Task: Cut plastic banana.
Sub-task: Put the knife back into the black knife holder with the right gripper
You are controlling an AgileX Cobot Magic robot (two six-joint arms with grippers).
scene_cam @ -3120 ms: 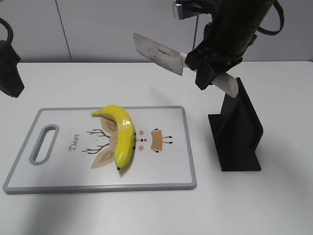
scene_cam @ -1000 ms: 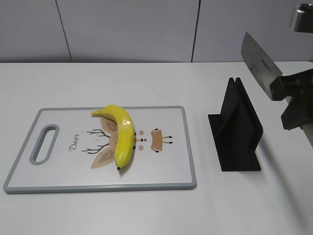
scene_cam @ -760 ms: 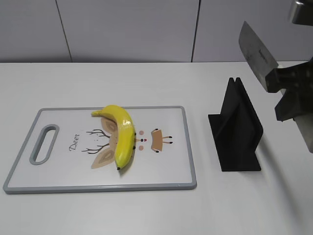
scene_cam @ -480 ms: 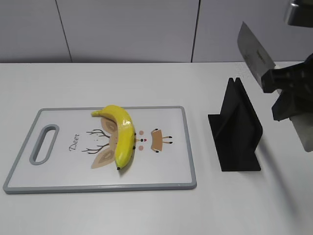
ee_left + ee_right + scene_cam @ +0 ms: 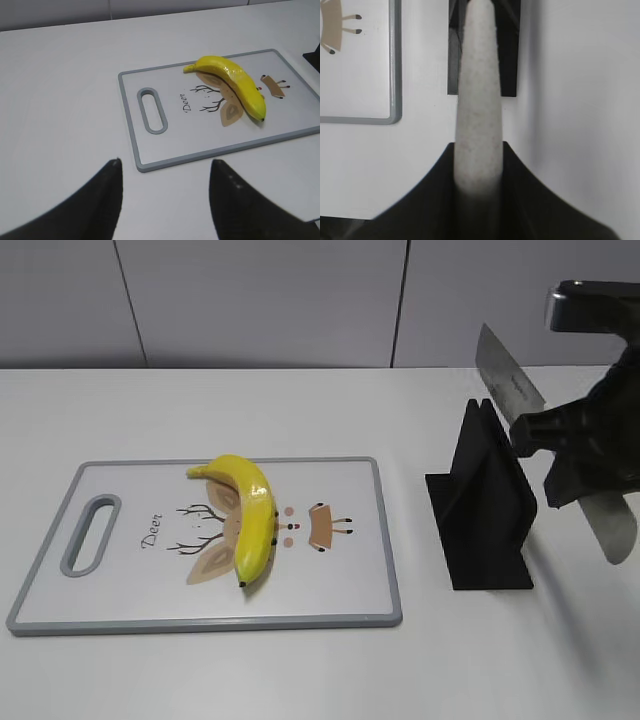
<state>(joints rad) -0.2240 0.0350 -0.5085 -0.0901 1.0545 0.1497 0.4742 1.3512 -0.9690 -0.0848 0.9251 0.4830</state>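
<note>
My right gripper is going to release the knife in the slot (image 5: pixel 512 462) (image 5: pixel 481 12) between the upright plates of the black knife stand.
The yellow plastic banana (image 5: pixel 249 515) lies whole on the white cutting board (image 5: pixel 120 590); it also shows in the left wrist view (image 5: pixel 235 82). My right gripper (image 5: pixel 560 455) is shut on the pale handle of a knife (image 5: pixel 479 115). Its steel blade (image 5: pixel 506 386) points up and left, just above and behind the black knife stand (image 5: pixel 485 505). In the right wrist view the handle lines up over the stand (image 5: pixel 509 60). My left gripper (image 5: pixel 165 165) is open and empty over bare table, near the board's handle corner (image 5: pixel 145 162).
The board has a grey rim, a handle slot (image 5: pixel 90 533) and a deer drawing. The white table (image 5: pixel 300 670) meets a grey wall at the back.
My right gripper has carried the knife from above the board to the right, then moved it toward the black stand. The banana and board have not moved.
</note>
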